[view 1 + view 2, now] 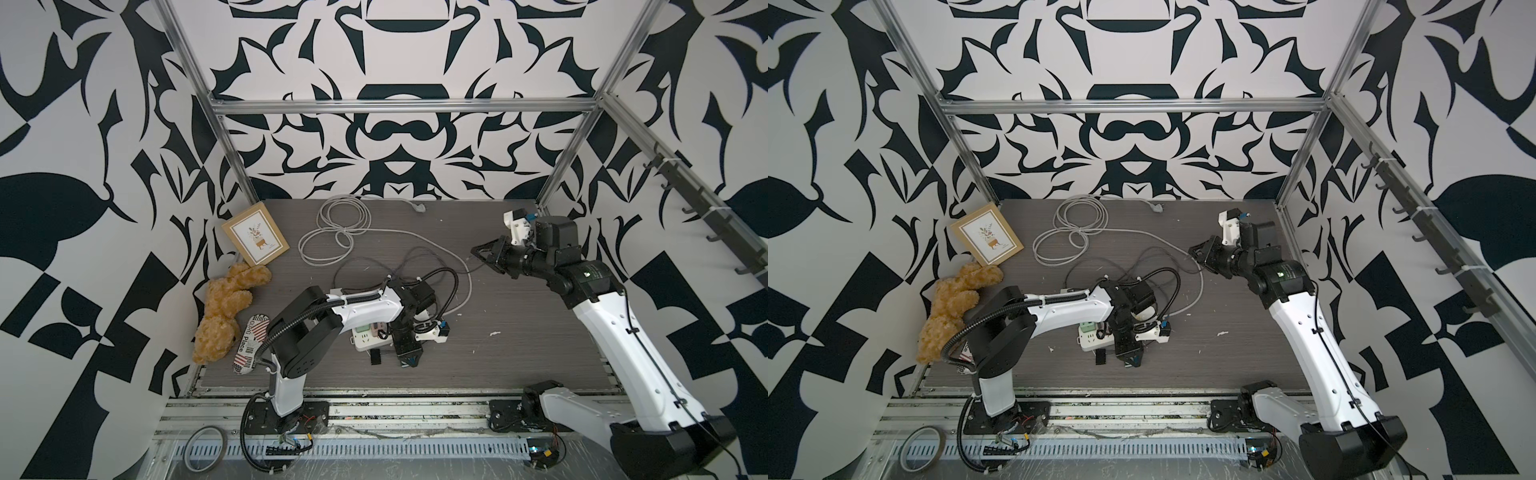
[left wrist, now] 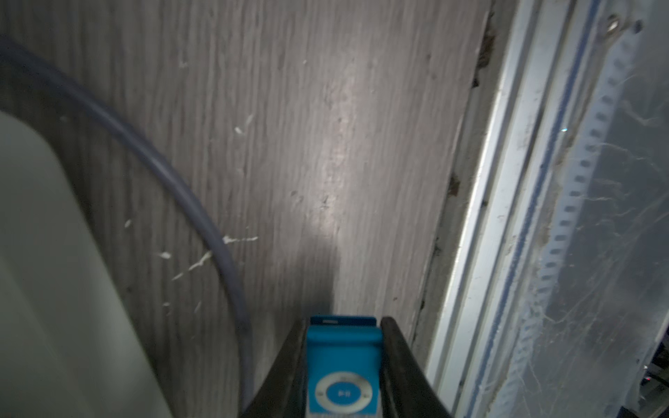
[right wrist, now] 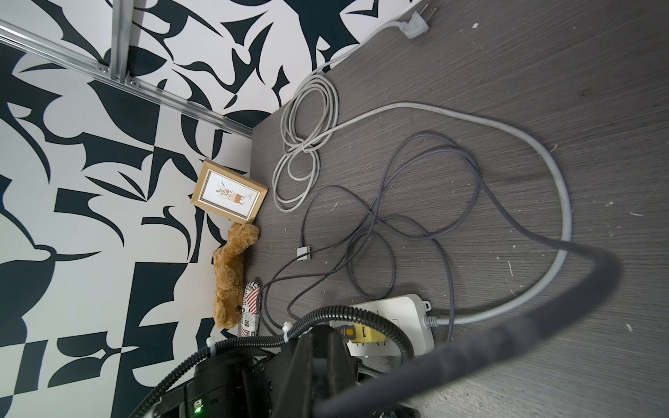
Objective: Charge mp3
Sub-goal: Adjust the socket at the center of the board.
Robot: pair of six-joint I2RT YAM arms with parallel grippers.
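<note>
Next, my left gripper puts the mp3 down on the open table (image 1: 402, 341) (image 2: 177, 369) in front of the white power strip, with a clear gap between them.
The mp3 (image 2: 343, 362), bright blue with a pale control ring, is clamped face-up between the black fingers of my left gripper (image 2: 344, 324). In both top views that gripper (image 1: 409, 360) (image 1: 1131, 360) hangs low over the table, just in front of the white power strip (image 1: 360, 344), which carries a green charger cube (image 1: 360, 333). A yellow charger cube (image 3: 365, 333) shows in the right wrist view. My right gripper (image 1: 474, 249) (image 3: 320, 331) is raised at the back right, shut on a thin dark cable (image 3: 543, 325) that trails down to the table.
A small black device (image 1: 376, 357) lies in front of the strip. The strip's grey power cord is coiled (image 1: 336, 232) at the back. A teddy bear (image 1: 226, 311), picture frame (image 1: 255, 239) and striped case (image 1: 247, 345) line the left wall. The metal rail (image 2: 488, 253) borders the table front.
</note>
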